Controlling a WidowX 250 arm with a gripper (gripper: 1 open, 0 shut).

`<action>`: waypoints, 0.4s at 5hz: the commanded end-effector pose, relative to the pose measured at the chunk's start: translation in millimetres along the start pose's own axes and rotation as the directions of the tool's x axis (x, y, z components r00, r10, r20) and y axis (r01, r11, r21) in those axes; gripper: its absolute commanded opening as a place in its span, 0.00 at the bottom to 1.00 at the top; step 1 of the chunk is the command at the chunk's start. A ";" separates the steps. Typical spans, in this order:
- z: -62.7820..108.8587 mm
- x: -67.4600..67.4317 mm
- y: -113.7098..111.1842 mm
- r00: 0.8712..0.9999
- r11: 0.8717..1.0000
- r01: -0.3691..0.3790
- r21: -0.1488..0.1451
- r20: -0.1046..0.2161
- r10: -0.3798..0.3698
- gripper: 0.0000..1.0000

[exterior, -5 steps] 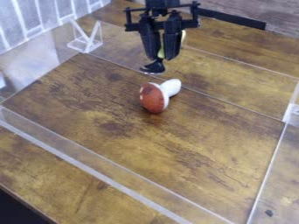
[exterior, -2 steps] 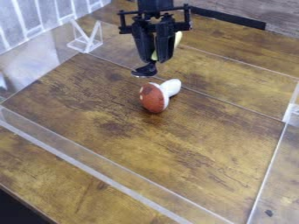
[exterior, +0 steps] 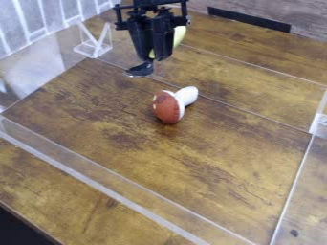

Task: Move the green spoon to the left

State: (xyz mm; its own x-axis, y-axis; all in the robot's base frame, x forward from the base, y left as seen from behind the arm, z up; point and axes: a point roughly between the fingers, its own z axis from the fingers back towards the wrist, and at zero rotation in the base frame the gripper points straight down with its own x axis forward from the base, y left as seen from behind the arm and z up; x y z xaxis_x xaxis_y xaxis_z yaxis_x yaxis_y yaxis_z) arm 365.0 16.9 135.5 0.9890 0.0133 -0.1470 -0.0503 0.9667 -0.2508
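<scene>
My gripper will let go of the green spoon on the wood (exterior: 94,112) between the toy mushroom and the clear plastic side.
My gripper (exterior: 155,50) hangs over the back of the wooden table, shut on the green spoon (exterior: 141,68). The spoon's dark bowl points down, just above the wood, and a bit of its yellow-green handle shows to the right of the fingers. The toy mushroom (exterior: 171,102), with a red-brown cap and white stem, lies on its side below and to the right of the gripper, apart from it.
A clear plastic wall (exterior: 115,196) rims the wooden work area along the front and left. A small clear stand (exterior: 92,40) sits at the back left, close to the gripper. A grey brick wall with white mortar lines runs along the back left.
The gripper has carried the spoon to the left and a little farther back, away from the mushroom. The mushroom has not moved.
</scene>
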 end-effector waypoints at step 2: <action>32.8 -16.1 13.7 0.991 0.998 -0.057 0.026 0.126 0.054 0.00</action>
State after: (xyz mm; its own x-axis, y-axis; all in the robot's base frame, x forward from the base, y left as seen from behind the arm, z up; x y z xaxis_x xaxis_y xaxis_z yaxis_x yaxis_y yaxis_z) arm 356.8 32.7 127.3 0.9851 0.0832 -0.1507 -0.1168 0.9662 -0.2297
